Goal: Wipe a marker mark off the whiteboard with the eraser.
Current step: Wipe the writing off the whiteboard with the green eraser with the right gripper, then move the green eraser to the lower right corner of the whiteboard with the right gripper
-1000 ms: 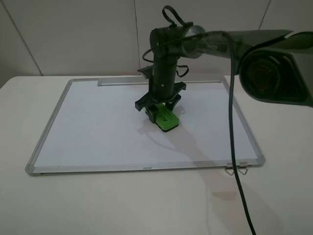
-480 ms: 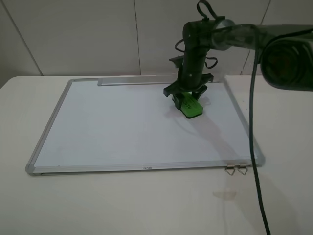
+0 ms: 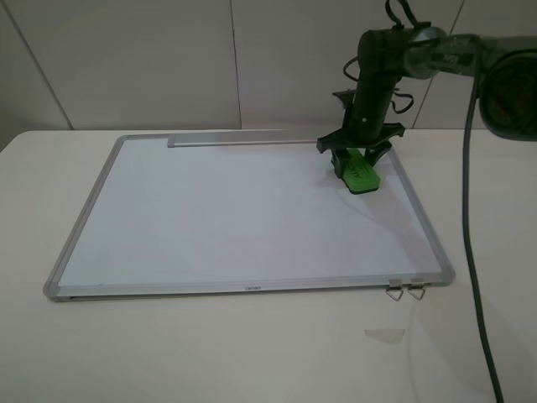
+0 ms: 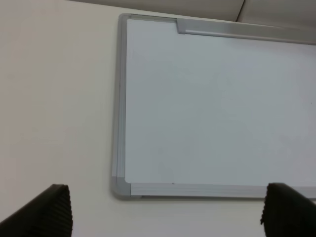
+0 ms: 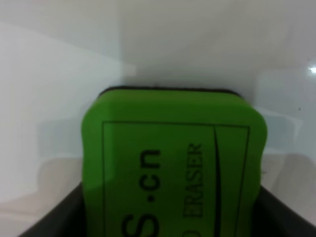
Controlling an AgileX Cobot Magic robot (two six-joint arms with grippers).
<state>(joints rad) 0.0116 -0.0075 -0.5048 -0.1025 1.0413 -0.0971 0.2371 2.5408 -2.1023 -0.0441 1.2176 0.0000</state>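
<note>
My right gripper is going to release the green eraser on the whiteboard (image 3: 402, 240) just behind the two small metal clips.
The whiteboard (image 3: 210, 214) lies flat on the table, silver frame all round, its grey tray strip (image 3: 243, 140) along the far edge. My right gripper (image 3: 359, 166) is shut on the green eraser (image 3: 362, 173), pressing it on the board near the far right corner. The right wrist view is filled by the eraser (image 5: 173, 163) with dark lettering on top, held between the black fingers. No marker mark shows on the board in any view. My left gripper (image 4: 165, 217) stands open above the table, near the whiteboard (image 4: 212, 108) corner; only its two black fingertips (image 4: 47, 210) show.
The right arm's dark cable (image 3: 470, 252) hangs down over the table at the right. Two small metal clips (image 3: 406, 291) stick out at the board's near right corner. A faint patch (image 3: 384, 334) lies on the table in front of them.
My right gripper has slid the eraser from the board's middle toward the far right corner. The left gripper's earlier state is not shown.
</note>
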